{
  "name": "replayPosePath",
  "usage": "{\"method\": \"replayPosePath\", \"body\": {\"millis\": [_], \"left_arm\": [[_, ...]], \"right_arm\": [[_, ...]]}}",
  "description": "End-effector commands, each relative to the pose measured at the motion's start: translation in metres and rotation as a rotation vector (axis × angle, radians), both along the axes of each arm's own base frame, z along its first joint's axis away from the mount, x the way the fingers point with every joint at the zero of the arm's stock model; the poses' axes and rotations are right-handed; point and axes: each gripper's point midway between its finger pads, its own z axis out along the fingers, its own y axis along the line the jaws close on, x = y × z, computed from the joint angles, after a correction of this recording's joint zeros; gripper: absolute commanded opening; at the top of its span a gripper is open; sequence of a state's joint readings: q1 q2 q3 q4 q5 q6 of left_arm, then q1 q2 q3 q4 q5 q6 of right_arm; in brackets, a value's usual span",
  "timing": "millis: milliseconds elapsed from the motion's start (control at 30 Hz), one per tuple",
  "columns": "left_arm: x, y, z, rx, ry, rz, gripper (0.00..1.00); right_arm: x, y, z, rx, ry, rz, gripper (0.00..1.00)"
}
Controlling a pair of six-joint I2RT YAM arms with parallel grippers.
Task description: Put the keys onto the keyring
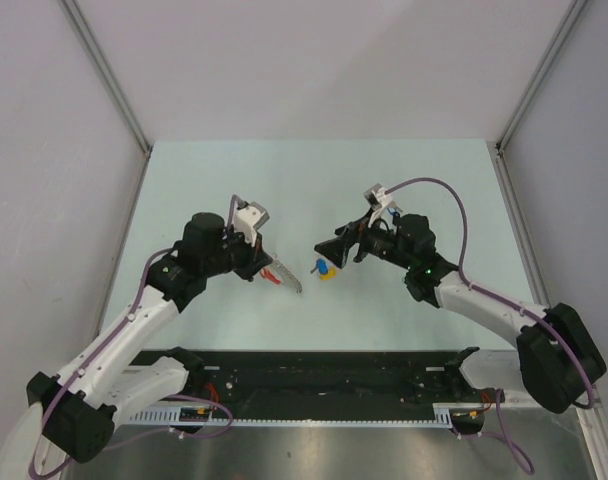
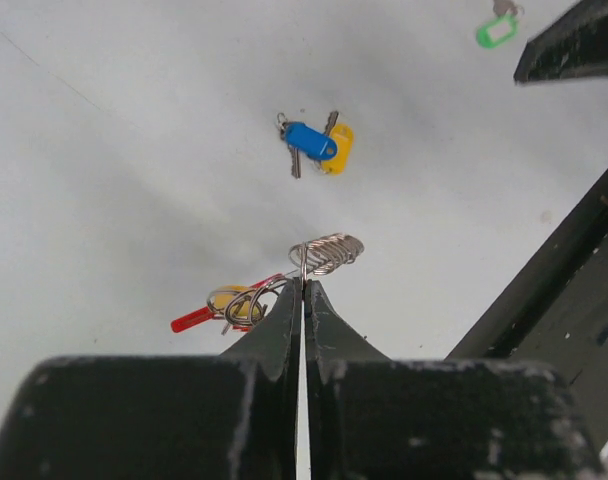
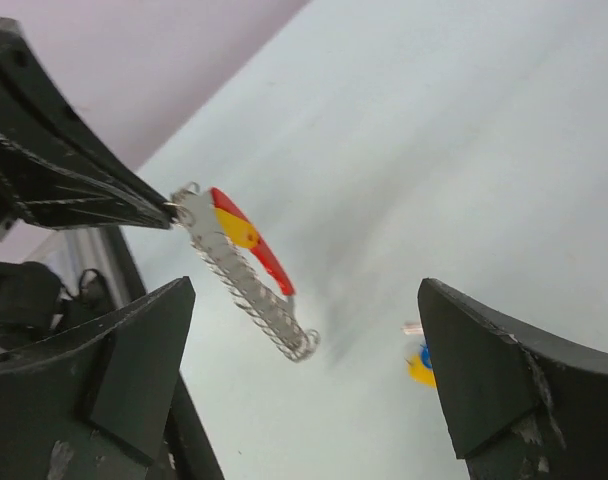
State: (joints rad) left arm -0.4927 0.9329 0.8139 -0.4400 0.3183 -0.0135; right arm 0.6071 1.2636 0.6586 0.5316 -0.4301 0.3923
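Next, my right gripper goes next to the yellow key's small wire ring (image 1: 321, 275) (image 3: 413, 360), beside the blue key, and closes there.
My left gripper (image 1: 267, 268) is shut on one end of the keyring (image 1: 287, 279), a silver coiled strand held above the table. In the left wrist view the coil (image 2: 329, 253) sticks out past the closed fingertips, with a red band (image 2: 196, 319) and a yellow-headed key (image 2: 236, 303) hanging on it. The strand (image 3: 249, 288) also shows in the right wrist view. A blue key (image 2: 310, 141) and a yellow key (image 2: 340, 150) lie together on the table (image 1: 325, 269). My right gripper (image 1: 327, 248) is open and empty, close to the strand's free end.
A green-headed key (image 2: 497, 31) lies further off on the table, beside the right arm's dark finger (image 2: 574, 40). The pale table (image 1: 314, 180) is bounded by grey walls and a black rail (image 1: 314, 375) at the near edge.
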Motion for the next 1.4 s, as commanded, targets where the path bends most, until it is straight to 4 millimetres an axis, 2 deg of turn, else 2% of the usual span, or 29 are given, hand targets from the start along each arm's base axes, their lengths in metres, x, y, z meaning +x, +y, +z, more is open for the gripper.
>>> {"method": "replayPosePath", "body": {"millis": [0, 33, 67, 133, 233, 300, 367, 400, 433, 600, 633, 767, 967, 1133, 1300, 1367], "left_arm": [[-0.003, -0.002, 0.014, 0.068, -0.083, -0.131, 0.0], [-0.003, -0.003, 0.015, 0.076, -0.102, -0.153, 0.0], [-0.004, -0.005, 0.016, 0.073, -0.108, -0.176, 0.0], [-0.004, -0.008, 0.019, 0.077, -0.14, -0.213, 0.0], [-0.002, -0.009, 0.025, 0.082, -0.178, -0.235, 0.0], [0.0, -0.009, 0.027, 0.088, -0.183, -0.234, 0.01], [0.001, -0.009, 0.026, 0.094, -0.186, -0.237, 0.0], [-0.001, -0.009, 0.024, 0.095, -0.188, -0.247, 0.0], [-0.001, -0.009, 0.023, 0.093, -0.191, -0.248, 0.0], [-0.004, -0.008, 0.016, 0.087, -0.207, -0.25, 0.0], [-0.003, -0.006, 0.015, 0.094, -0.21, -0.237, 0.0], [-0.001, -0.001, 0.011, 0.104, -0.22, -0.206, 0.0], [0.005, 0.008, 0.006, 0.127, -0.219, -0.138, 0.0], [0.009, 0.014, 0.008, 0.127, -0.225, -0.098, 0.0], [0.012, 0.019, 0.012, 0.112, -0.243, -0.074, 0.0], [0.014, 0.021, 0.012, 0.111, -0.243, -0.066, 0.0]], "right_arm": [[0.001, -0.036, -0.017, -0.158, 0.024, -0.141, 1.0], [0.0, -0.042, -0.021, -0.178, 0.043, -0.163, 1.0], [-0.003, -0.044, -0.013, -0.166, 0.027, -0.162, 1.0], [-0.006, -0.046, -0.012, -0.158, 0.029, -0.166, 1.0], [-0.004, -0.051, -0.026, -0.178, 0.071, -0.197, 1.0], [-0.007, -0.046, -0.034, -0.199, 0.073, -0.15, 1.0], [-0.003, -0.046, -0.036, -0.206, 0.067, -0.149, 1.0], [0.0, -0.046, -0.045, -0.234, 0.083, -0.155, 0.98], [0.004, -0.046, -0.044, -0.245, 0.083, -0.165, 0.95], [0.022, -0.043, -0.064, -0.324, 0.106, -0.246, 0.73], [0.025, -0.041, -0.075, -0.353, 0.119, -0.257, 0.72], [0.022, -0.023, -0.093, -0.419, 0.109, -0.229, 0.67], [0.005, -0.002, -0.12, -0.529, 0.096, -0.161, 0.56], [-0.006, 0.014, -0.133, -0.614, 0.014, -0.169, 0.48], [0.001, 0.02, -0.146, -0.677, -0.042, -0.229, 0.39], [0.002, 0.026, -0.145, -0.694, -0.084, -0.249, 0.36]]}}
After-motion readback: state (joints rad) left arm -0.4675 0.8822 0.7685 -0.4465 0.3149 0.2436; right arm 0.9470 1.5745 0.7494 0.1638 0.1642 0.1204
